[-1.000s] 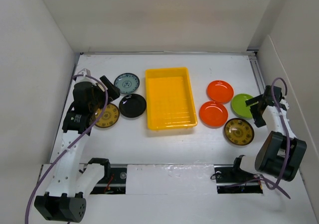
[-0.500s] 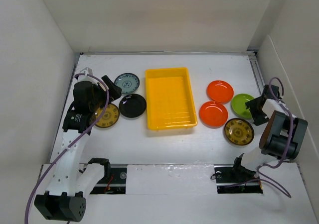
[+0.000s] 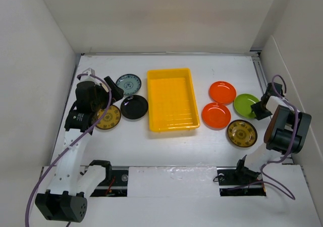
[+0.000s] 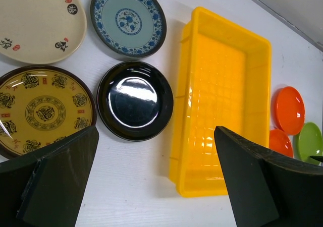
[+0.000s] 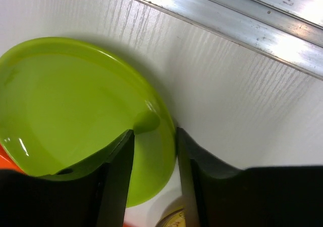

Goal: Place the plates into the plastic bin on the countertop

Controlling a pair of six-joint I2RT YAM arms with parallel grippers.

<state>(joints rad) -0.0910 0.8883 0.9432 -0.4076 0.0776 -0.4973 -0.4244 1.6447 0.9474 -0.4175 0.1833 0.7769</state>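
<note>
I need to next use my left gripper to grab the gold-brown plate beside the black plate by the plate's near-side rim [image 3: 102,128] [image 4: 12,155], opposite the cream plate.
The yellow plastic bin [image 3: 172,100] lies mid-countertop with nothing in it. To its left are the teal plate [image 4: 128,20], the cream plate [image 4: 35,22], the black plate [image 4: 135,100] and a gold-brown plate [image 4: 44,111]. My left gripper [image 4: 156,186] hovers open above them, holding nothing. To the right lie two orange plates [image 3: 222,92] [image 3: 216,115], the lime green plate [image 5: 75,106] and another gold-brown plate [image 3: 241,133]. My right gripper [image 5: 154,141] straddles the green plate's right rim, one finger inside the dish and one outside, only the outer one against it.
White walls close in the countertop [image 3: 171,141] on three sides. A metal rail [image 5: 227,20] runs along the right wall just beyond the green plate. My right arm's elbow [image 3: 285,131] stands close to that wall.
My right gripper has dropped onto the green plate's rim and its jaws have narrowed from wide open to partly open round the rim. The left arm has barely moved.
</note>
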